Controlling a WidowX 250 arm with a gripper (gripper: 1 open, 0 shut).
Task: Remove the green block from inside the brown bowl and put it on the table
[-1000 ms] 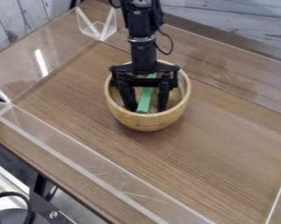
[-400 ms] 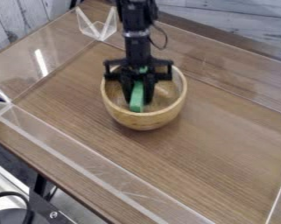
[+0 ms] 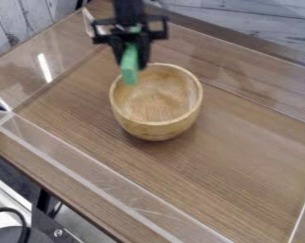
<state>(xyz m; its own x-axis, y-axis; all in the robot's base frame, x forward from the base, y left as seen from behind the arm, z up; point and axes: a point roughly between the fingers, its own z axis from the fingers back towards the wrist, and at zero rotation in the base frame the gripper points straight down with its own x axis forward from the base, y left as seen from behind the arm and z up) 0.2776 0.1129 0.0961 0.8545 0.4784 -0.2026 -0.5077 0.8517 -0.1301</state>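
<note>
Next, my gripper lets go of the green block on the table (image 3: 69,90) between the brown bowl and the bright glare.
My gripper (image 3: 129,36) hangs above the back left rim of the brown bowl (image 3: 156,100), shut on the green block (image 3: 126,63). The block dangles upright from the fingers, its lower end just over the bowl's far left edge. Nothing lies inside the light-brown wooden bowl, which sits on the wood-grain table (image 3: 231,161). Motion blur softens the gripper and the block.
Low clear acrylic walls (image 3: 66,157) run along the table's edges. A clear angled piece (image 3: 102,27) stands at the back left, close behind the gripper.
The gripper closed on the green block inside the bowl, then rose and shifted left and back, lifting the block out of the bowl.
</note>
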